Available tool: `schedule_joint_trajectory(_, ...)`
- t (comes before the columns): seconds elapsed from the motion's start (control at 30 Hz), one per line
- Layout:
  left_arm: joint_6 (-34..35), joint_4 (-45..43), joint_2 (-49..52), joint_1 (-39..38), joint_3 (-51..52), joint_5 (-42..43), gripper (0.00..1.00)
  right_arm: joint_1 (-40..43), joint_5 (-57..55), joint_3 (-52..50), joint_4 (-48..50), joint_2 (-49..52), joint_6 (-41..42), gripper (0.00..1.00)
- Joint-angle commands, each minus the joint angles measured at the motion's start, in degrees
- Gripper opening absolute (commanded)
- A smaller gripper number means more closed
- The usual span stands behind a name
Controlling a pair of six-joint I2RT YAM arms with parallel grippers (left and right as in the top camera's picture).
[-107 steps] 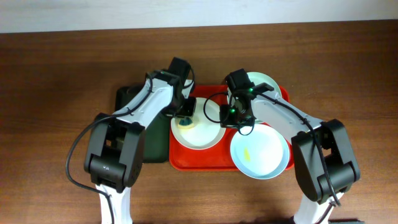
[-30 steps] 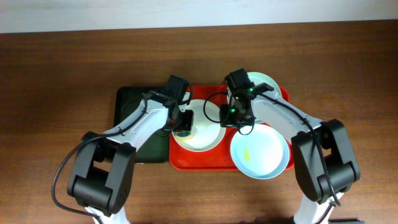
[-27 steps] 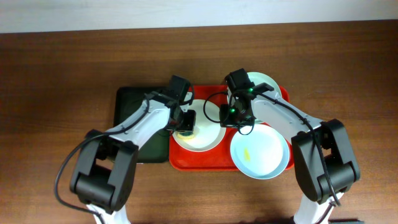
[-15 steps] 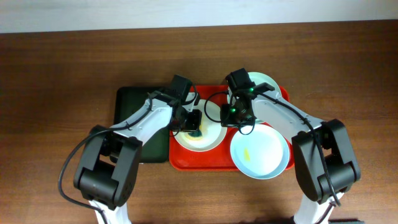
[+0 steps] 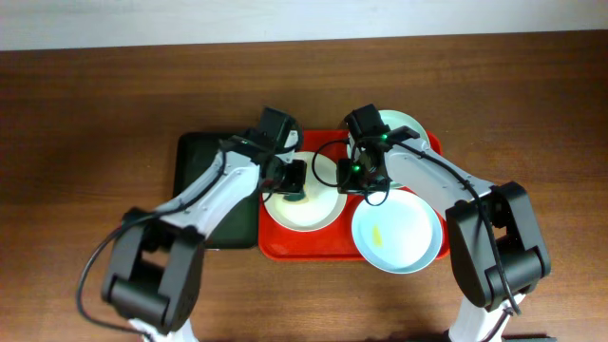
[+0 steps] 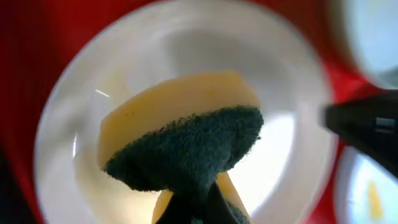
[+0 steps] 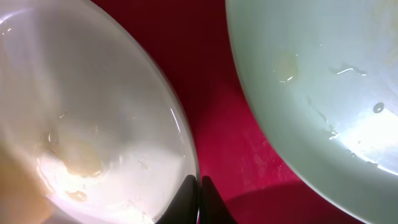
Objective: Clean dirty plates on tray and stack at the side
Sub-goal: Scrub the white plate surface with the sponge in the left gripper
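Observation:
My left gripper is holding the yellow-and-green sponge, now against the white plate. It will release it just in front of the middle of the dark green tray (image 5: pixel 211 204).
The white plate (image 5: pixel 309 211) lies on the left half of the red tray (image 5: pixel 275 249). My left gripper (image 5: pixel 293 180) is shut on a yellow sponge with a dark green scouring face (image 6: pixel 180 137) and holds it against the white plate (image 6: pixel 292 143). My right gripper (image 5: pixel 350 178) is shut on the white plate's right rim; the wrist view shows the fingers (image 7: pixel 199 186) pinching that rim (image 7: pixel 93 112). One mint plate (image 5: pixel 399 233) with a yellow smear lies front right, another (image 5: pixel 408 125) back right on the tray. Pale yellow smears show on the white plate.
A dark green tray (image 5: pixel 199 161) lies just left of the red tray, under my left arm. Brown wooden table lies all around. In the right wrist view the mint plate (image 7: pixel 323 68) is close to the white one, with a strip of red tray (image 7: pixel 217 93) between.
My left gripper has carried the sponge from the white plate's left edge rightwards towards its middle. The right gripper has stayed on the rim.

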State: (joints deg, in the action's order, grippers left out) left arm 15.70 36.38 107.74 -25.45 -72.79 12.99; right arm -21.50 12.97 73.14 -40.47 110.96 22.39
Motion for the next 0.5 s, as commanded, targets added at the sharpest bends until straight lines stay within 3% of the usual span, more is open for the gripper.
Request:
schedule_joint_trajectory(0.0,0.37,-0.24,6.16,-0.33,0.48,-1.57,0.00,-0.24,1.42,-0.24,0.22,-0.33,-0.09,0.04)
schedule_joint_trajectory(0.23,-0.11,-0.70,9.92,-0.33,0.48,10.23,0.00,-0.24,1.42,-0.24,0.20,-0.33,-0.09,0.04)
schedule_joint_trajectory(0.33,-4.44,-0.68,9.25,0.15,-1.36,17.40,0.00,-0.24,1.44,-0.24,0.20,-0.33,-0.09,0.04)
schedule_joint_trajectory(0.47,-5.05,-0.55,5.44,2.05,-3.69,23.15,0.00,-0.24,1.42,-0.24,0.22,-0.33,-0.09,0.04)
